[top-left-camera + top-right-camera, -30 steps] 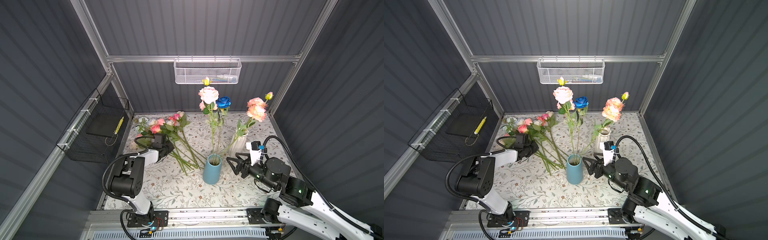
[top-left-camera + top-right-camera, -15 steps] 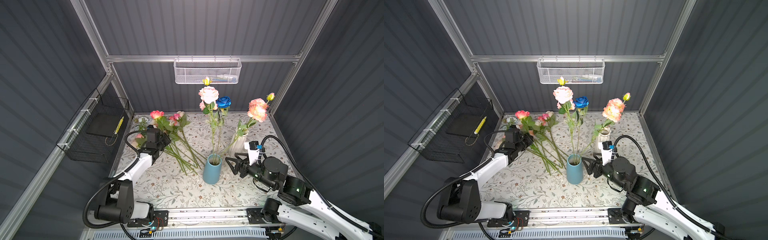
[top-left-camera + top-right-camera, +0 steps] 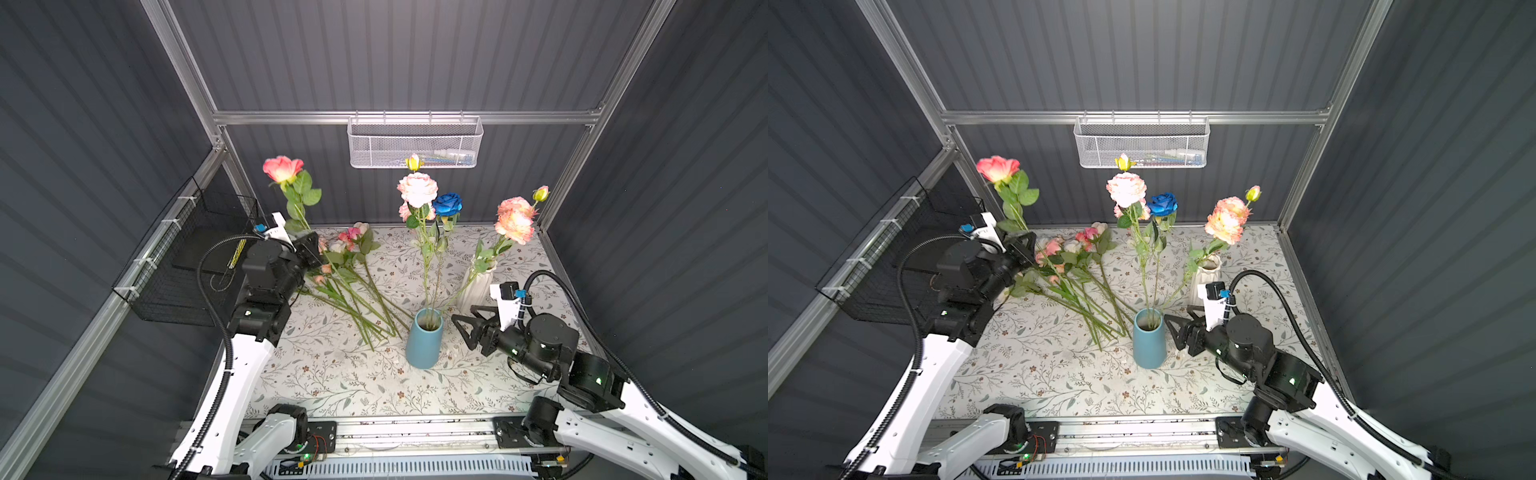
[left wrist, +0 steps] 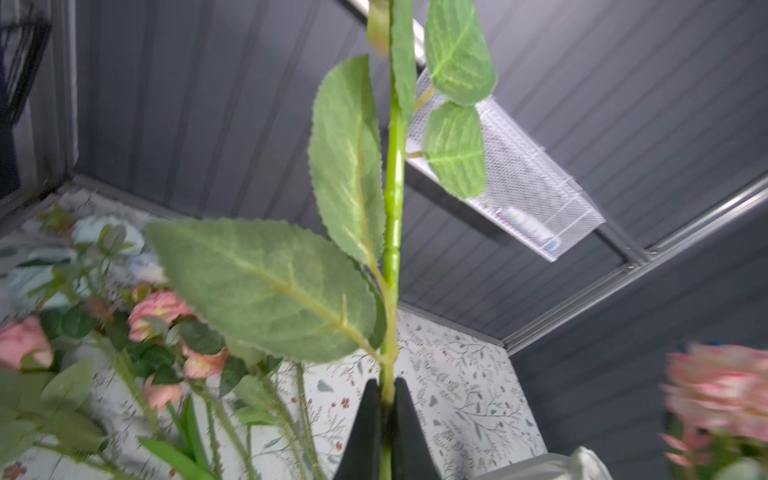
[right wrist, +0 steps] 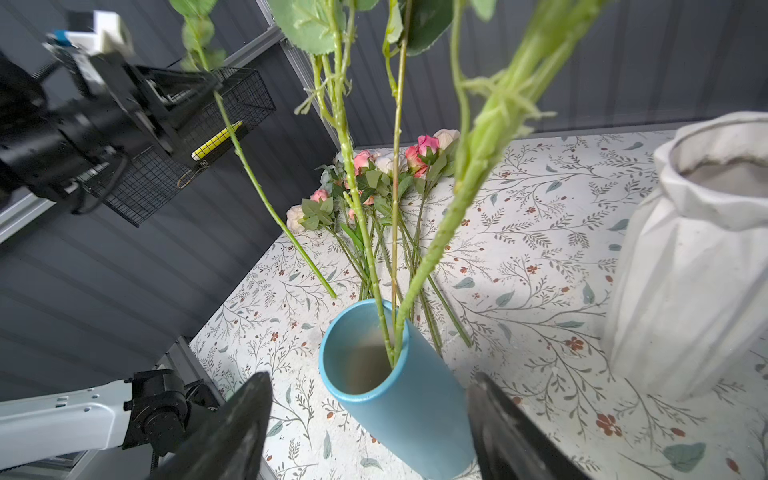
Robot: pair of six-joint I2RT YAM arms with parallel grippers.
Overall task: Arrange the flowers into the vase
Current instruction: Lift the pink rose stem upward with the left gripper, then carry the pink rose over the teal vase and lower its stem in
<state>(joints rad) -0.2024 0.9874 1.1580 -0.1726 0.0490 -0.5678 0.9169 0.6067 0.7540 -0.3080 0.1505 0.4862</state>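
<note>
My left gripper is going to release the pink rose, now upright above the flower pile, beside the pink peony, with the rose's stem in the opening of the blue vase (image 3: 425,319).
A blue vase (image 3: 424,343) (image 3: 1149,343) (image 5: 399,399) stands mid-table holding a pink peony (image 3: 417,189), a deep blue rose (image 3: 448,203) and peach blooms (image 3: 515,220) that lean right. Several more flowers (image 3: 353,270) (image 3: 1077,270) lie in a pile left of it. My left gripper (image 3: 309,249) (image 3: 1025,247) (image 4: 387,399) is shut on the stem of a pink rose (image 3: 282,168) (image 3: 998,168), held upright above the pile. My right gripper (image 3: 467,328) (image 3: 1177,332) (image 5: 368,380) hangs open just right of the blue vase, holding nothing.
A white ribbed vase (image 3: 478,286) (image 5: 685,270) stands empty behind my right gripper. A black wire basket (image 3: 187,266) hangs on the left wall. On the back rail hangs a white mesh basket (image 3: 415,143). The floral table cover (image 3: 332,382) is bare near the front.
My left arm has risen from the pile and carried the pink rose up, so its bloom now stands high by the back left post. The right gripper has barely moved.
</note>
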